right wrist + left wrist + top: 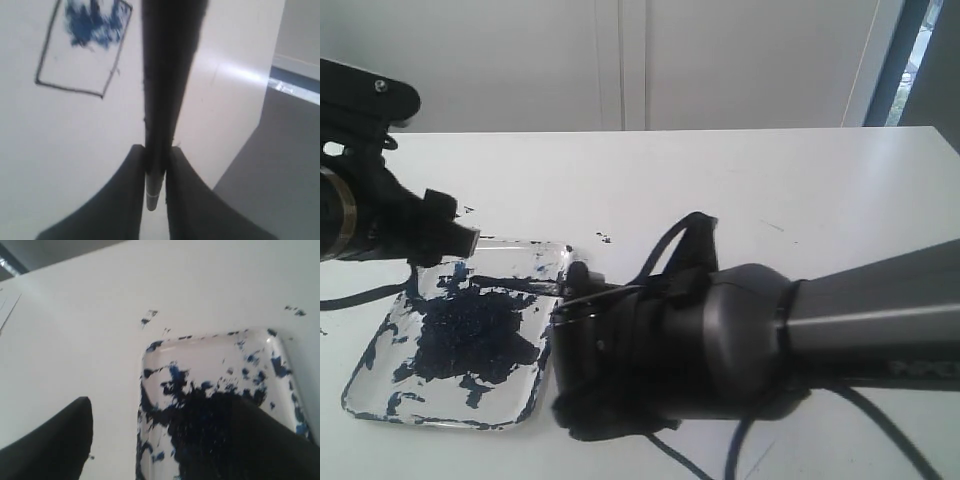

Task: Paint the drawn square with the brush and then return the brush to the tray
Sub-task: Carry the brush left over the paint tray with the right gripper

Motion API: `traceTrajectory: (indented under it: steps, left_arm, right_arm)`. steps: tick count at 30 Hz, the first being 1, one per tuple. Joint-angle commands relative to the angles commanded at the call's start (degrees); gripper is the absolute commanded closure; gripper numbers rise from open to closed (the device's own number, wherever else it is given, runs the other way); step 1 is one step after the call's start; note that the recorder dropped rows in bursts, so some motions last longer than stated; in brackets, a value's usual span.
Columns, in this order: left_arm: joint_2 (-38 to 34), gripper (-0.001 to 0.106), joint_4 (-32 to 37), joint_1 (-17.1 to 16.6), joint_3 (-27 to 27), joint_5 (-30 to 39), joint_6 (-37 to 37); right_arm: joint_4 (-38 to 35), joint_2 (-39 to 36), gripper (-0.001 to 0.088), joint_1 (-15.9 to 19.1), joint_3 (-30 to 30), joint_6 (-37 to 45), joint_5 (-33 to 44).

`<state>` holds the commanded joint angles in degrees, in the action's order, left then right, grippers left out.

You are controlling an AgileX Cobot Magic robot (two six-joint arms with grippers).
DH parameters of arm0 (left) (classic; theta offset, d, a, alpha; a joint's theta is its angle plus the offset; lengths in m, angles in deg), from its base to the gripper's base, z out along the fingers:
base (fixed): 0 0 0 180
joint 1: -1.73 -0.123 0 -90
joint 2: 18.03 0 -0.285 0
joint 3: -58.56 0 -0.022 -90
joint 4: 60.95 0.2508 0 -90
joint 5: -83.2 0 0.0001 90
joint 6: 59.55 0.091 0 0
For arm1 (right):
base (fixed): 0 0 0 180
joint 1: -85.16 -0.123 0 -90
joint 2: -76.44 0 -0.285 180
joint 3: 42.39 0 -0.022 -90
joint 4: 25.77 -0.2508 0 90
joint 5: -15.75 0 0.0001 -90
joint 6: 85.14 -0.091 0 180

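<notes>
My right gripper should set the brush down on the tray, as it slants back toward the wrist, and then grip it squarely by its silver band (pixel 151 195).
The tray (pixel 534 395) lies at the left of the table, splattered with dark blue-black paint; the left wrist view shows its rounded corner (pixel 148 351). My left gripper (pixel 462 240) hangs just over the tray's far left edge, open and empty, one finger (pixel 50 445) beside the tray and the other over the paint. My right gripper (pixel 157 150) is shut on the brush (pixel 167 75) near its silver ferrule. In the exterior view the brush's thin dark shaft (pixel 520 285) reaches over the tray. The drawn square (pixel 75 65), daubed blue in its upper part, shows only in the right wrist view.
Small dark paint specks (pixel 605 238) dot the white table behind the tray. My bulky right arm (pixel 770 340) fills the front right of the exterior view and hides the paper. The table's edge (pixel 240 145) runs close beside the brush in the right wrist view.
</notes>
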<state>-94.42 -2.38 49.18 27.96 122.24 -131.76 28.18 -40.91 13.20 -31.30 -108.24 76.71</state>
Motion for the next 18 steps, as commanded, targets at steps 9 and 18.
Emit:
traceTrajectory:
  steps: [9,18]
  left_arm:
    - [5.85,0.027,-2.87,0.00,0.00,2.14,2.86]
    - [11.42,0.027,-6.63,0.00,0.00,1.22,5.93]
  right_arm:
    - [-7.96,-7.52,0.0868,0.00,-7.03,0.25,-3.32]
    - [-9.57,-8.00,0.0849,0.00,-8.60,-6.18,-9.13]
